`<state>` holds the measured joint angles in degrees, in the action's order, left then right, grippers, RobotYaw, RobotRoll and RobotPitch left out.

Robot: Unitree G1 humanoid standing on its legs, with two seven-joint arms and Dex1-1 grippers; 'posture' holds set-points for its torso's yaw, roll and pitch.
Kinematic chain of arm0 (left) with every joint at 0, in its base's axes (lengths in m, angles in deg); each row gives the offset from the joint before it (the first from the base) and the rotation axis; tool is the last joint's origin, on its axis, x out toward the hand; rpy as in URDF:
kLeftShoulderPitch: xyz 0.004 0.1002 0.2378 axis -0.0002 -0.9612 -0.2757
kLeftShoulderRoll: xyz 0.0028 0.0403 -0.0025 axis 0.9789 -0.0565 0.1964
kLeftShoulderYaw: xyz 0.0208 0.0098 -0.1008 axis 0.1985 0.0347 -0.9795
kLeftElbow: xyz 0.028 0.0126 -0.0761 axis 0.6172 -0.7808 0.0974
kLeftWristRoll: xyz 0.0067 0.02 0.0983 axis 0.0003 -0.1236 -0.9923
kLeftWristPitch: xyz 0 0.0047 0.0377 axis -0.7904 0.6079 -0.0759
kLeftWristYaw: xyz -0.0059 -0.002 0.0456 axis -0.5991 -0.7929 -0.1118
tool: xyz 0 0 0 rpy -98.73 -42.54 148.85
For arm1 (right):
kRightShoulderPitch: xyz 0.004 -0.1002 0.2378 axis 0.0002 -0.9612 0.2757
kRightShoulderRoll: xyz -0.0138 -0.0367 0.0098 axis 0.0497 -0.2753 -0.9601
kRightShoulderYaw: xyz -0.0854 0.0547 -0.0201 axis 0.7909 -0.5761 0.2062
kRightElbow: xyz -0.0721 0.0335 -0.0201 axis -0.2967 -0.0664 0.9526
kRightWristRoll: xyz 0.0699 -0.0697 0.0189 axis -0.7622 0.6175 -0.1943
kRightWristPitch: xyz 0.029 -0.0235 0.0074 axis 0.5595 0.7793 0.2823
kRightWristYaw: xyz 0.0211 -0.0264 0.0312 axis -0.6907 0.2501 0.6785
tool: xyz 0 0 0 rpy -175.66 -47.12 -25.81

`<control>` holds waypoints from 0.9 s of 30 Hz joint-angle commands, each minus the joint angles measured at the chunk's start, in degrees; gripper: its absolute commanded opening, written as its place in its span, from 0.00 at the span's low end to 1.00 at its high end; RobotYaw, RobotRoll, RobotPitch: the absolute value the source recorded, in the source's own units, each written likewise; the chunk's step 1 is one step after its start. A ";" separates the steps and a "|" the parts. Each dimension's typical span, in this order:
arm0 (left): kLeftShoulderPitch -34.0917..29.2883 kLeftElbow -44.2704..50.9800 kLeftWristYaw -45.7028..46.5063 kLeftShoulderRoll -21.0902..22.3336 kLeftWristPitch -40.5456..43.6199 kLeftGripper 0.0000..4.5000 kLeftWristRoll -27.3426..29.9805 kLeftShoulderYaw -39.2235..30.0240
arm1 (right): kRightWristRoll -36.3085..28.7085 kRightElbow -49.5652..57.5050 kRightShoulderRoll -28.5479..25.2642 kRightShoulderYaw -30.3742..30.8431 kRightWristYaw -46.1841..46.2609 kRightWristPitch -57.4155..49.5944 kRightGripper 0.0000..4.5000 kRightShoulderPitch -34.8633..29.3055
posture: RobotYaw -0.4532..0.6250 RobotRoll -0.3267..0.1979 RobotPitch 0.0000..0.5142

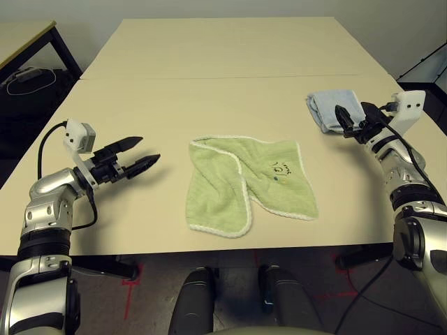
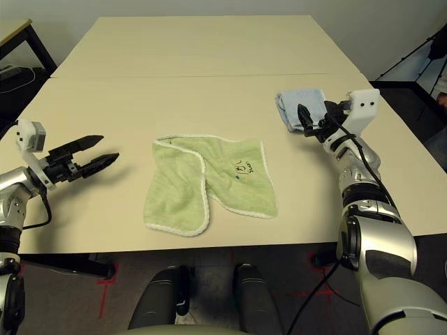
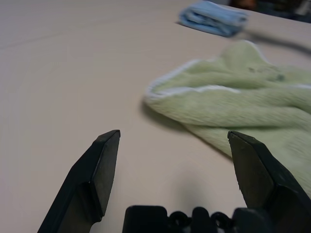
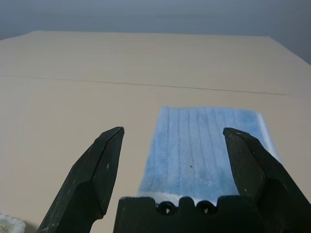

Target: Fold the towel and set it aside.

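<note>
I will next close my right gripper on the light green towel's far corner [image 1: 296,143] [image 4: 14,223] closest to the folded pale blue towel.
The light green towel [image 1: 241,183] lies loosely rumpled on the middle of the table, its left part folded over itself, white edging showing, a small dark scribble [image 1: 282,167] near its right side. My left gripper [image 1: 143,155] hovers open a short way left of the towel, fingers pointing at it, nothing between them. In the left wrist view the towel [image 3: 243,104] lies just beyond the open fingertips [image 3: 108,145]. My right gripper [image 1: 349,120] stands open at the table's right, apart from the green towel, right over a folded pale blue towel [image 1: 330,106].
The pale blue towel [image 4: 204,150] lies folded at the right, between my right fingers in the wrist view. The table [image 1: 209,84] is two tan tops joined by a seam. A black-framed desk [image 1: 28,42] with cables stands at the far left.
</note>
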<state>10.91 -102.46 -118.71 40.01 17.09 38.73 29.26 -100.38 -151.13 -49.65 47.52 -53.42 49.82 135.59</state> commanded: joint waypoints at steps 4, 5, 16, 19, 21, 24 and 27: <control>-1.16 1.56 -4.20 1.17 -1.69 1.00 -1.47 3.04 | 0.71 0.92 -0.79 0.92 -1.24 -0.03 0.99 0.80 | 0.50 0.62 0.25; -0.87 1.15 -4.24 1.12 -2.52 1.00 -1.79 3.20 | 0.91 1.04 -0.77 1.16 -1.54 0.06 0.99 0.91 | 0.50 0.62 0.25; 1.59 -1.49 -2.94 0.00 -6.55 1.00 -2.73 3.26 | 4.82 1.94 -2.54 7.82 -14.41 -1.62 0.99 2.27 | 0.50 0.62 0.24; 2.02 -1.62 -2.47 -0.46 -5.97 1.00 -2.06 2.90 | 4.58 2.28 -3.13 9.93 -21.23 -8.56 0.99 3.42 | 0.50 0.62 0.24; 2.34 -1.25 -2.18 -0.72 -5.22 1.00 -1.66 2.80 | 4.62 2.97 -3.74 11.40 -25.49 -14.71 0.99 4.56 | 0.51 0.62 0.24; 2.45 -0.42 -1.88 -1.07 -4.34 1.00 -1.28 2.68 | 5.89 4.86 -4.75 13.58 -26.50 -23.70 0.99 5.96 | 0.51 0.62 0.24; 2.21 0.59 -1.63 -1.25 -3.62 1.00 -1.02 2.67 | 5.59 9.39 -5.77 14.86 -27.62 -33.19 0.99 6.73 | 0.51 0.62 0.25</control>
<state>13.09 -103.01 -120.41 39.05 12.78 37.27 31.81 -95.15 -144.34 -54.39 61.44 -80.50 21.47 141.51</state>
